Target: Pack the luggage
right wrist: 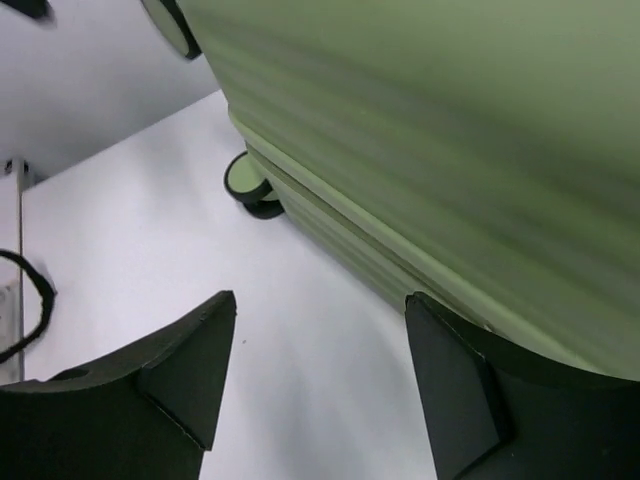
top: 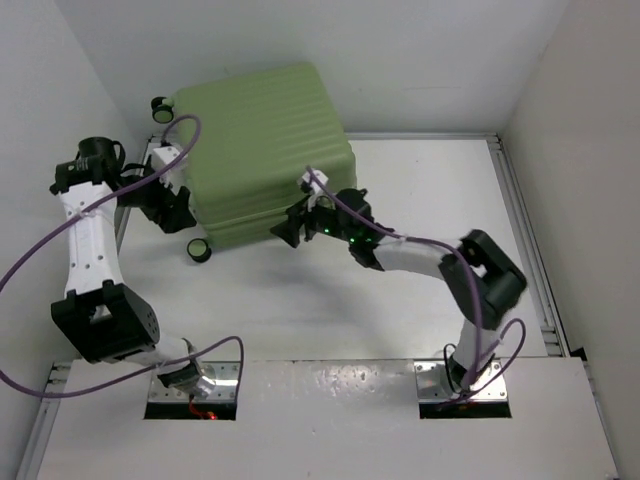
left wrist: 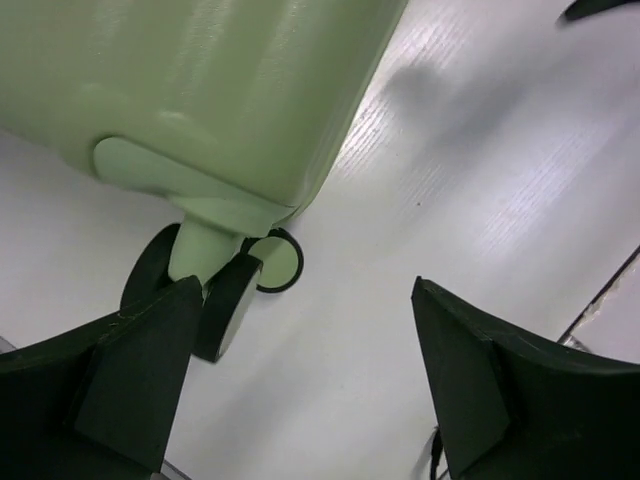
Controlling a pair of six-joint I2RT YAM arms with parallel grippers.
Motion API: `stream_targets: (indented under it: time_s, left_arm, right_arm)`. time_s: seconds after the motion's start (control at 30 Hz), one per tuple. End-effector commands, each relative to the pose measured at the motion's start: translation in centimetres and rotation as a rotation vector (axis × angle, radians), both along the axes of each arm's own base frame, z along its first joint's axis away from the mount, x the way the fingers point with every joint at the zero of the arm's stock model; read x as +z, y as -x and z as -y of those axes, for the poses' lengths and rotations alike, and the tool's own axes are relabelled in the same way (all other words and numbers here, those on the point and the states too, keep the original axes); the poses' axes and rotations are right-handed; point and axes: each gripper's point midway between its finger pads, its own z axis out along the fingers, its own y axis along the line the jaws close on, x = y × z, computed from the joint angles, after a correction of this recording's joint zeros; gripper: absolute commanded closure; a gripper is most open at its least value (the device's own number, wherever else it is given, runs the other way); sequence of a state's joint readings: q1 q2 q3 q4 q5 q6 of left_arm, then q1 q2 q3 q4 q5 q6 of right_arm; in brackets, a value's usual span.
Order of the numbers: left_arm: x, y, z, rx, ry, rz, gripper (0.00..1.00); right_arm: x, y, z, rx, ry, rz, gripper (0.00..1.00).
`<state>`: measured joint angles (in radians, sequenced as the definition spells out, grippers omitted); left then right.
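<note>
The robot's right gripper will next move to the zipper pull (top: 303,212) (right wrist: 487,328) on the front side of the luggage and close there.
The luggage (top: 262,150) is a light-green ribbed suitcase lying shut at the back left of the table, with black-and-green wheels (top: 199,249) on its left side. My left gripper (top: 172,208) hangs by its left side, open. In the left wrist view a corner of the luggage (left wrist: 200,90) and a wheel (left wrist: 228,300) sit just past the left finger (left wrist: 130,370), and the wheel shows between the jaws of the left gripper (left wrist: 305,300). My right gripper (top: 290,228) is open at the front edge of the luggage (right wrist: 450,130). Its right finger (right wrist: 460,390) is close against that edge.
White walls close in the table at the back and on both sides. A metal rail (top: 525,240) runs along the right edge. Purple cables trail from both arms. A black cable loop (right wrist: 30,300) lies at the left in the right wrist view.
</note>
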<state>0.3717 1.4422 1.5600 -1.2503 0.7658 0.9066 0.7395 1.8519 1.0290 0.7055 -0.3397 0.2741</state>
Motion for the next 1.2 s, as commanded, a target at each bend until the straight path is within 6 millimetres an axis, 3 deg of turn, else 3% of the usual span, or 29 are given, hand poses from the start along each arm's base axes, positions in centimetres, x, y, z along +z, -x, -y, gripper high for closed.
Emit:
stream_targets:
  time_s: [0.0,0.03,0.1,0.13,0.2,0.3,0.37,0.4,0.43,0.6,0.87,0.93,1.1,1.17]
  left_arm:
    - [-0.4,0.2,0.3,-0.131,-0.072,0.042,0.09]
    - [-1.0,-0.2,0.1,-0.142,-0.071,0.03,0.11]
    - [-1.7,-1.5,-1.6,-0.15,-0.09,0.037,0.12]
    - [-1.5,-2.1,-1.5,-0.164,-0.082,0.054,0.12]
    - [-0.7,-3.7,-2.5,-0.167,-0.104,0.087,0.12]
    - [-0.1,-5.1,-2.6,-0.207,-0.178,0.143,0.12]
    - [-0.2,-5.8,-3.2,-0.205,-0.241,0.153,0.11]
    - [-1.1,-5.5,-3.3,-0.224,-0.256,0.14,0.1]
    - [-1.8,-5.8,-2.8,-0.244,-0.273,0.127,0.1]
    - [-5.0,-6.2,-2.5,-0.25,-0.23,0.048,0.1]
    - [-7.7,-6.7,-1.6,-0.245,-0.194,0.026,0.1]
    - [-8.4,-6.7,-1.2,-0.255,-0.189,0.014,0.13]
    - [-9.2,-6.5,0.0,-0.301,-0.173,-0.006,0.39]
    - [-9.2,-6.3,0.1,-0.302,-0.169,-0.014,0.41]
  right_arm:
    - [3.8,0.5,3.5,-0.137,-0.08,0.006,0.31]
    - [5.1,0.9,4.3,-0.161,-0.1,0.007,0.3]
    - [2.2,1.0,6.0,-0.242,-0.036,-0.061,0.3]
    - [2.5,0.6,6.7,-0.293,-0.031,-0.059,0.33]
    - [0.8,0.0,8.5,-0.416,0.056,-0.122,0.38]
    - [-0.2,-0.7,10.9,-0.537,0.036,-0.226,0.42]
    - [-1.6,-0.4,11.8,-0.569,0.001,-0.332,0.43]
    - [-0.9,-0.8,12.0,-0.58,-0.049,-0.324,0.43]
    - [-1.8,-0.5,12.4,-0.587,-0.044,-0.336,0.43]
    - [-3.1,-1.2,12.0,-0.58,-0.019,-0.31,0.43]
    - [-1.3,-0.5,7.2,-0.308,-0.005,-0.048,0.37]
    - [-1.0,-0.4,5.9,-0.252,-0.003,0.012,0.36]
    - [-1.6,-1.1,4.4,-0.244,0.0,0.044,0.44]
    - [-1.9,-2.2,4.7,-0.313,0.009,0.056,0.48]
